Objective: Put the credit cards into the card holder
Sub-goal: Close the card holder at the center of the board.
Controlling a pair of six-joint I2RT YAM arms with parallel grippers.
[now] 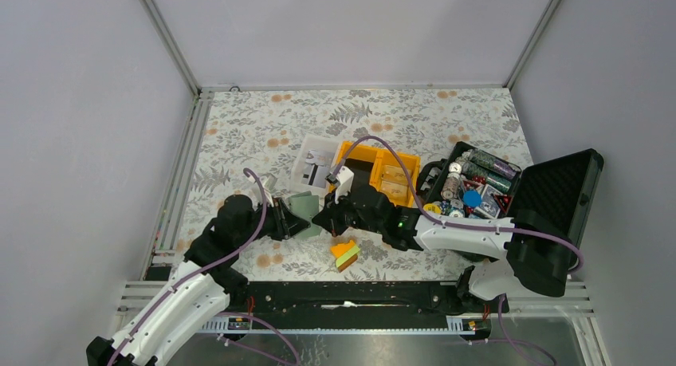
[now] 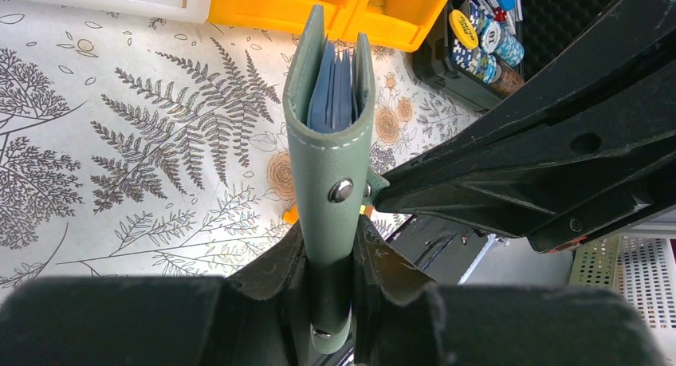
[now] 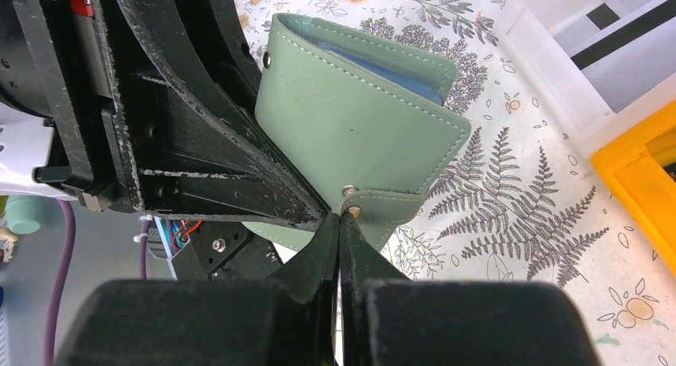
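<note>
Next, my left gripper lets go of the card holder on the table's fern print [image 1: 308, 217] [image 2: 151, 155] between the white tray and the wedge block.
The grey-green card holder [image 1: 304, 206] is folded, with blue inner panels showing at its open edge [image 2: 333, 87]. My left gripper [image 1: 285, 219] is shut on its spine end and holds it edge-up above the table [image 2: 331, 250]. My right gripper [image 1: 325, 219] is shut, pinching the tip of the holder's snap strap [image 3: 384, 204]; its own jaws meet at the snap [image 3: 341, 220]. A white card with a black stripe [image 3: 618, 33] lies in the white tray [image 1: 302, 175]. The black and tan cards cannot be made out.
A yellow bin [image 1: 402, 159] stands behind the grippers. The orange-yellow-green wedge block [image 1: 344, 255] lies in front of the right gripper. The open black foam-lined case [image 1: 562, 189] with poker chips [image 1: 472, 197] is at the right. Frame rails run along the table's left edge.
</note>
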